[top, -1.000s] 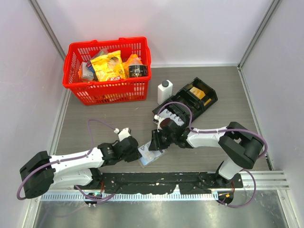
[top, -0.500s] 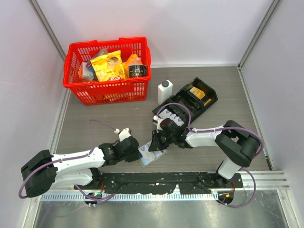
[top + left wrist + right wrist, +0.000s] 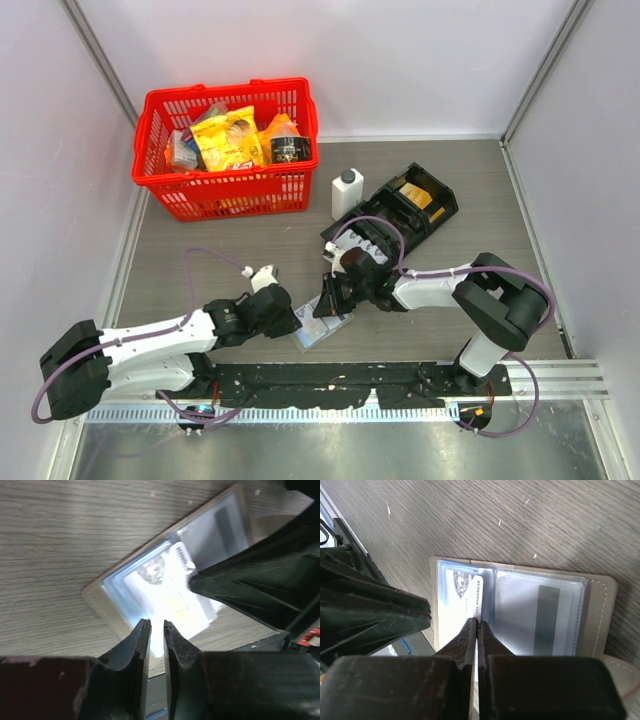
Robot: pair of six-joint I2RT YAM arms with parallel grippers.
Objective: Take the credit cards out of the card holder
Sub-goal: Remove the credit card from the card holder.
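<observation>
Next, my right gripper releases the white credit card onto the white cards in the black tray's nearest compartment (image 3: 354, 246).
The card holder (image 3: 324, 329) lies open on the table between my two grippers. It also shows in the left wrist view (image 3: 112, 589) and the right wrist view (image 3: 600, 610). A white credit card (image 3: 170, 597) sticks out of its left pocket (image 3: 457, 605) toward my right gripper (image 3: 156, 624). My left gripper's jaws stand a narrow slit apart above the card. A second card with a dark stripe (image 3: 547, 615) sits in the right pocket. My right gripper (image 3: 477, 622) is shut, tips pinching the white card's edge.
A red basket (image 3: 225, 195) of groceries stands at the back left. A white bottle (image 3: 346, 192) and a black compartmented tray (image 3: 415, 205) stand just behind the right gripper. The black mounting rail (image 3: 330, 380) runs close in front of the holder.
The left gripper has edged a little toward the holder and up. The right gripper stays on the white card's edge.
</observation>
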